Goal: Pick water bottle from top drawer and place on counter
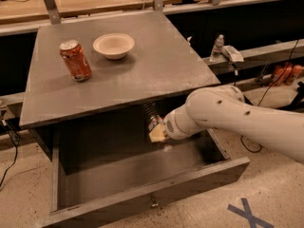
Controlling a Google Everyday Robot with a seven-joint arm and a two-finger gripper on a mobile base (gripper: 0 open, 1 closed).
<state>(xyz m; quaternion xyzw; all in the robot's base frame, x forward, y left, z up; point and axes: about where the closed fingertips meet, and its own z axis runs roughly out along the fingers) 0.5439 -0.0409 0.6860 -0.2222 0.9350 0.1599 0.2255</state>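
Note:
The water bottle, now on its side in the top drawer, will be let go by my gripper on the grey counter [165, 66], between the white bowl and the front corner by my arm.
The top drawer [118, 204] stands pulled open below the grey counter [156, 68]. The water bottle [151, 114], clear and ribbed with a coloured label band, lies on its side just under the counter's front edge, in the top drawer. My gripper [157, 135] is shut on the bottle's near end, and its yellowish finger pad [156, 136] shows beside the label. The white arm reaches in from the right over the drawer's right side.
An orange soda can [75, 61] and a white bowl [113, 45] stand on the back left of the counter. A small upright clear bottle [217, 47] stands on a ledge at the right. A blue tape X [247, 213] marks the floor.

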